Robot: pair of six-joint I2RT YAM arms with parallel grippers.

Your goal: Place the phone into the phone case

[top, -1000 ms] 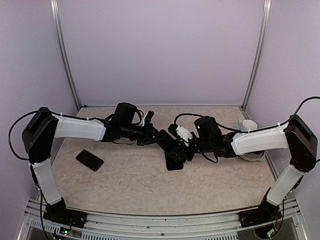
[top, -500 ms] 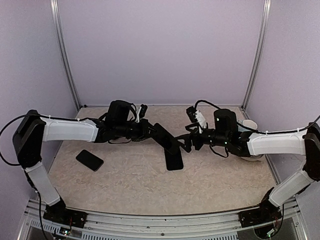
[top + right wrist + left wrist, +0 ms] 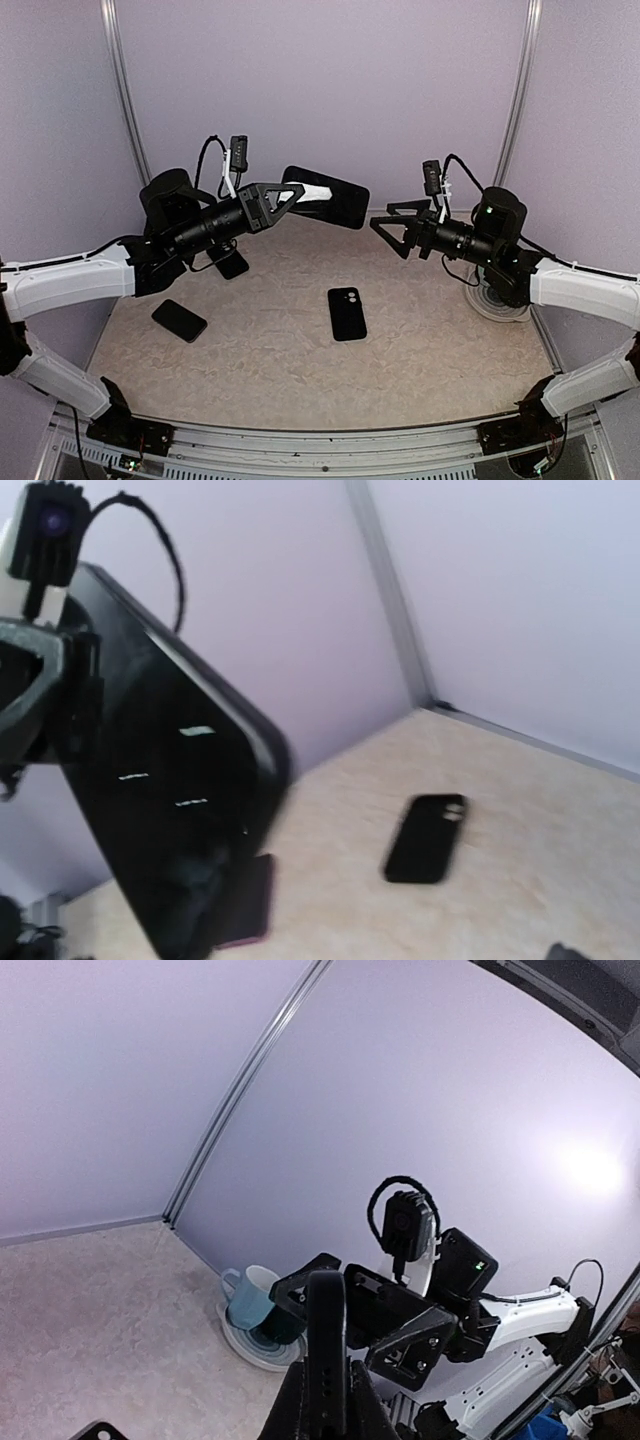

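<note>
My left gripper alone is holding the black phone by one end. Next, my right gripper takes the phone's loose end [image 3: 353, 208] before turning it for the case.
My left gripper [image 3: 288, 197] is raised high over the back left of the table and is shut on one end of a glossy black phone [image 3: 328, 200], held out on edge in the air. In the left wrist view the phone [image 3: 326, 1330] stands edge-on between my fingers [image 3: 296, 1412]. The black phone case [image 3: 347, 313], with two pale camera holes, lies flat at the table's middle; it also shows in the right wrist view [image 3: 425, 838]. My right gripper [image 3: 393, 231] is open and empty, raised, facing the phone from the right with a gap between them.
A second black phone [image 3: 180, 320] lies at the left. A dark, purple-edged slab [image 3: 230, 262] lies below my left arm, also in the right wrist view [image 3: 245, 900]. A blue cup [image 3: 250, 1300] stands on a plate [image 3: 492, 304] at the right.
My left gripper has lifted the phone from beside the case, up and back to the left. My right gripper has pulled away to the right and risen, empty. The case stays on the table.
</note>
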